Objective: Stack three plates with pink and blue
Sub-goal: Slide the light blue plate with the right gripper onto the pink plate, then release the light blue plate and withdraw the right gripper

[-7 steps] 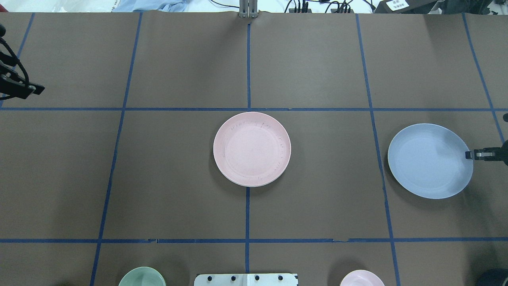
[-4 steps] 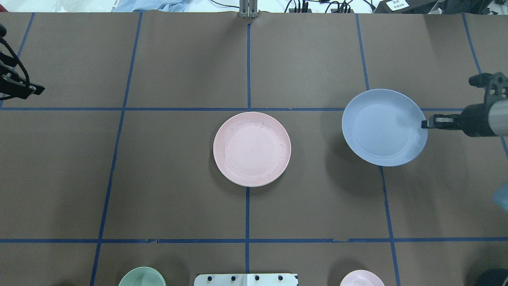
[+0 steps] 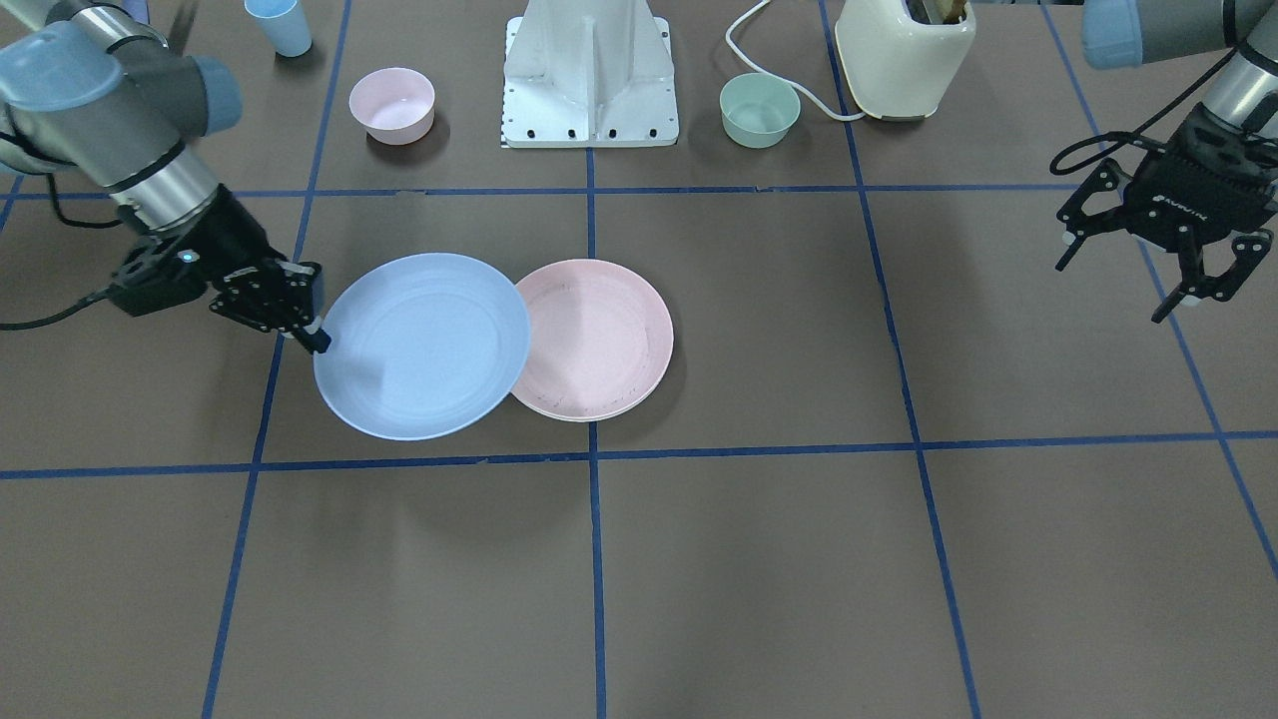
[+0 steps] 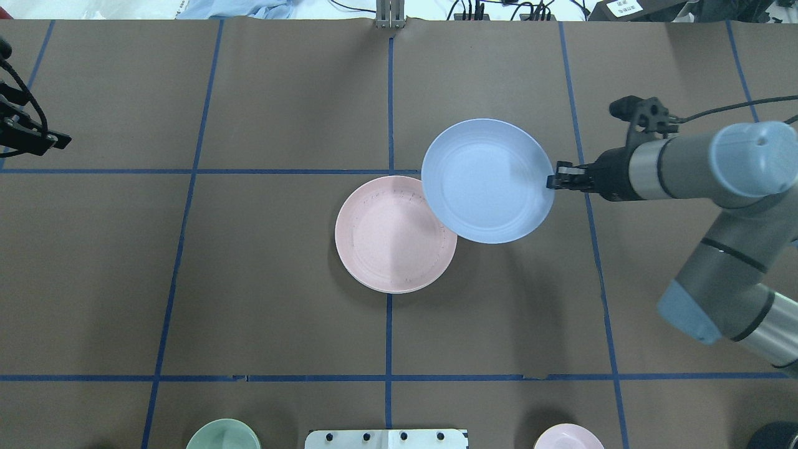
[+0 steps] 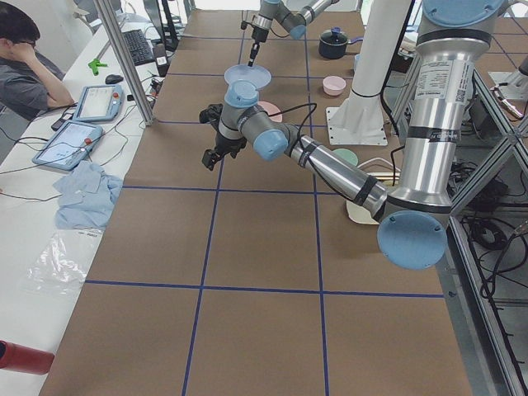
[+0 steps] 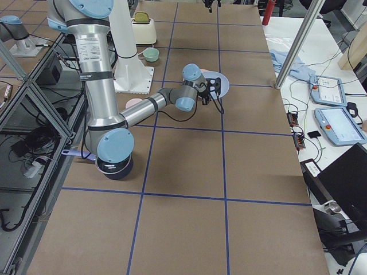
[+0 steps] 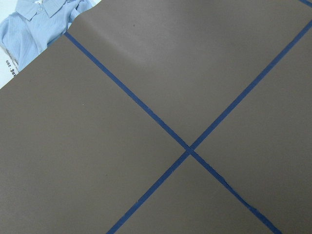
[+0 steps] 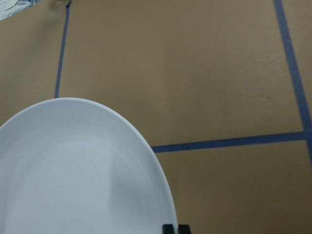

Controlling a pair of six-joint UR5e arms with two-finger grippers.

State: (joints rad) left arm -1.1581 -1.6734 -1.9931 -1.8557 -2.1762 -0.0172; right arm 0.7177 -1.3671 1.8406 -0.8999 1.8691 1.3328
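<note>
I should use my right gripper to set the blue plate down on top of the pink plate point(image 3: 583, 326) at the centre of the table.
A pale pink plate point(image 4: 389, 240) lies flat at the table's centre, also in the front view point(image 3: 609, 340). My right gripper point(image 4: 552, 181) is shut on the rim of a pale blue plate point(image 4: 487, 181) and holds it above the table. The blue plate's edge overlaps the pink plate's far right rim. The front view shows the blue plate point(image 3: 421, 345) and the right gripper point(image 3: 318, 340). The right wrist view shows the blue plate point(image 8: 83, 170) filling the lower left. My left gripper point(image 3: 1110, 293) is open and empty, far off to the side. No cream plate shows.
A small pink bowl point(image 3: 391, 103) and a small green bowl point(image 3: 759, 108) stand beside the robot base point(image 3: 591, 70). A cream toaster point(image 3: 904, 55) and a blue cup point(image 3: 280, 25) stand at that same edge. Blue tape lines cross the brown table.
My right gripper has lifted the blue plate from the table's right side and carried it left to the pink plate's edge. The left arm has not moved.
</note>
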